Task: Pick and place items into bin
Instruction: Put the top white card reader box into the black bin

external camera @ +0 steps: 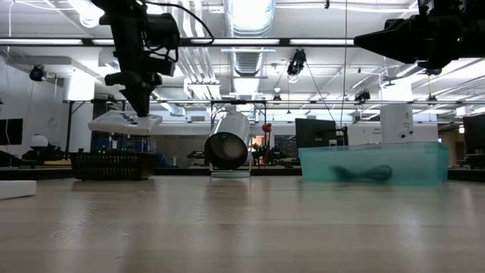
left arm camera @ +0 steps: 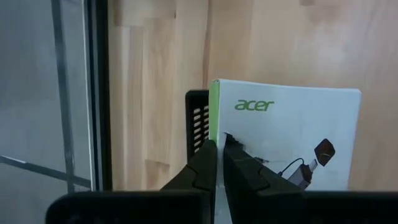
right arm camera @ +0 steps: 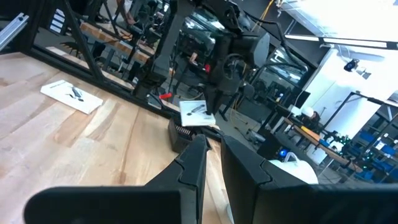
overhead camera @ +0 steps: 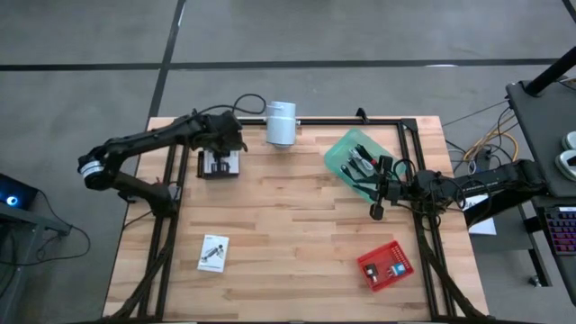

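Note:
Next, my left gripper lets go of the green-edged white packet inside the low black basket (overhead camera: 222, 160) (left arm camera: 249, 165) just below it.
My left gripper (overhead camera: 227, 146) is at the far left of the table, shut on a white flat packet (external camera: 125, 121) with a green edge and a dark print. The packet hangs above a low black basket (external camera: 114, 163). A second white packet (overhead camera: 213, 252) lies flat on the wood at the near left. A teal see-through bin (overhead camera: 358, 160) at the far right holds thin black cords (external camera: 364, 174). My right gripper (overhead camera: 376, 212) waits beside that bin's near side, its fingers nearly together with nothing between them. My left gripper pinches the packet between its two fingers at the green-striped edge (left arm camera: 213, 134). The fingers (left arm camera: 202, 168) slant down onto it from above. The packet stays roughly flat below the fingers, lifted clear of the black basket (left arm camera: 198, 121) underneath.
A white cylinder-shaped device (overhead camera: 281, 123) stands at the far edge between basket and bin. A red basket (overhead camera: 385, 264) with small items sits at the near right. A black frame rail (overhead camera: 171, 193) runs along the table's left side. Bare wood spans the middle.

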Tool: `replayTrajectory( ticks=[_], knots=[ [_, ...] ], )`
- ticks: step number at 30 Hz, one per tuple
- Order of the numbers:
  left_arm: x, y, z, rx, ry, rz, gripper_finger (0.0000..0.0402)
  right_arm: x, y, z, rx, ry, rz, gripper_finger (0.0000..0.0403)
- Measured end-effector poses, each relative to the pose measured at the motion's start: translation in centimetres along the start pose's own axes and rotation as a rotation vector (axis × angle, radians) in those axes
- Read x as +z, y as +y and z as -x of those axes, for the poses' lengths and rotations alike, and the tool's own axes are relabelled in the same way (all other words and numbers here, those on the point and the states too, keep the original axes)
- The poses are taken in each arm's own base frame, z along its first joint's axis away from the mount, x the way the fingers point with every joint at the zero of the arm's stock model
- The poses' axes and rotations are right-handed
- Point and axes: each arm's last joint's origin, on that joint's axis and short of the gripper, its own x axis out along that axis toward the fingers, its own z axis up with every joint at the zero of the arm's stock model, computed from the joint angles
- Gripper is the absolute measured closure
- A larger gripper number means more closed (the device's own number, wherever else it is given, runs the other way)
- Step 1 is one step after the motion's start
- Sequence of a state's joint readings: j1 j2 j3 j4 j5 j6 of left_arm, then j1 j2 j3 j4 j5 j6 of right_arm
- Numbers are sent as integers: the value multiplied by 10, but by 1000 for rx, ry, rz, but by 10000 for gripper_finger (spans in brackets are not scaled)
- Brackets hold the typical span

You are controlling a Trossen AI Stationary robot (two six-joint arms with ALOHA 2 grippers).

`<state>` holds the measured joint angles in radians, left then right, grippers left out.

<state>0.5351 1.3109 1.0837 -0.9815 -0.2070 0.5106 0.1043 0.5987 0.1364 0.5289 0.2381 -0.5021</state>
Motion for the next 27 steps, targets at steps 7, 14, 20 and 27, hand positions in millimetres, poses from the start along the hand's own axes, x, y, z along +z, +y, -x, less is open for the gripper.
replayTrajectory(
  ticks=[7, 14, 20, 27],
  knots=[
    [2, 5, -21, 3, 27, -75, 400, 0, 0, 0, 0, 0, 7, 364],
    [-5, 17, -29, 45, 77, -52, 400, 0, 0, 0, 0, 2, 7, 364],
    [-12, 22, -36, -1, 54, -13, 400, 0, 0, 0, 1, 2, 7, 364],
    [-17, 21, -41, -41, 51, 1, 400, 0, 0, 0, 1, 3, 8, 364]
  ],
)
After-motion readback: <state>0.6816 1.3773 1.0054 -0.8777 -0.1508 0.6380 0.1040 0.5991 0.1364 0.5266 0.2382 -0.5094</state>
